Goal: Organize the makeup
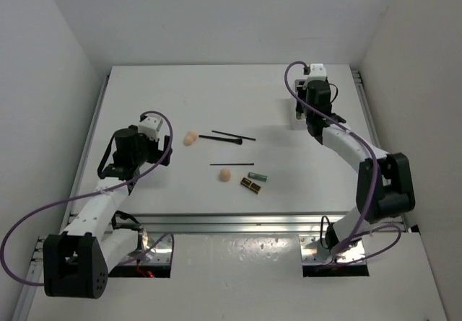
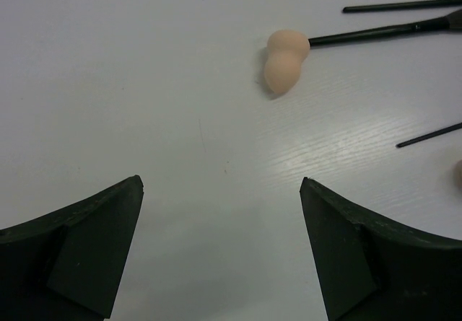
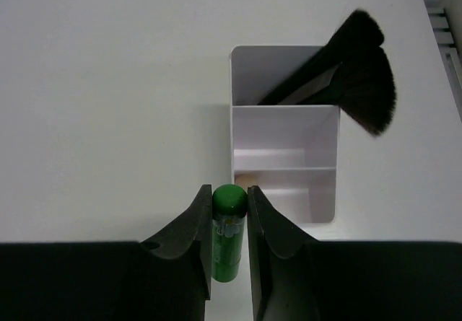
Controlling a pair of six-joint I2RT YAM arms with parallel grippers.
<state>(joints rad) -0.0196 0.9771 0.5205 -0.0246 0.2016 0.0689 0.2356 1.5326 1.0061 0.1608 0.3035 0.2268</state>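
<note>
My right gripper will set the green tube down and let go of it in the white box's near compartment [image 1: 304, 122] [image 3: 286, 200], beside the peach thing there.
My right gripper [image 3: 229, 191] is shut on a green tube [image 3: 229, 227], held upright just in front of the white three-compartment box [image 3: 232, 119]. Black fluffy brushes [image 3: 364, 72] lean in the box's far compartment, and something peach [image 3: 244, 180] lies in the near one. In the top view the right gripper [image 1: 304, 120] is at the box [image 1: 296, 117]. My left gripper [image 2: 221, 191] is open and empty above bare table. A peach sponge [image 2: 284, 60] lies ahead of it, touching a brush handle [image 2: 382, 32], with two thin pencils [image 2: 401, 6] [image 2: 429, 135] nearby.
On the table's middle lie a second peach sponge [image 1: 225, 174], another green tube [image 1: 258, 177] and a black-gold lipstick [image 1: 250, 185]. The first sponge [image 1: 190, 138] lies right of my left gripper [image 1: 155, 146]. A metal rail [image 1: 361, 97] runs along the right edge.
</note>
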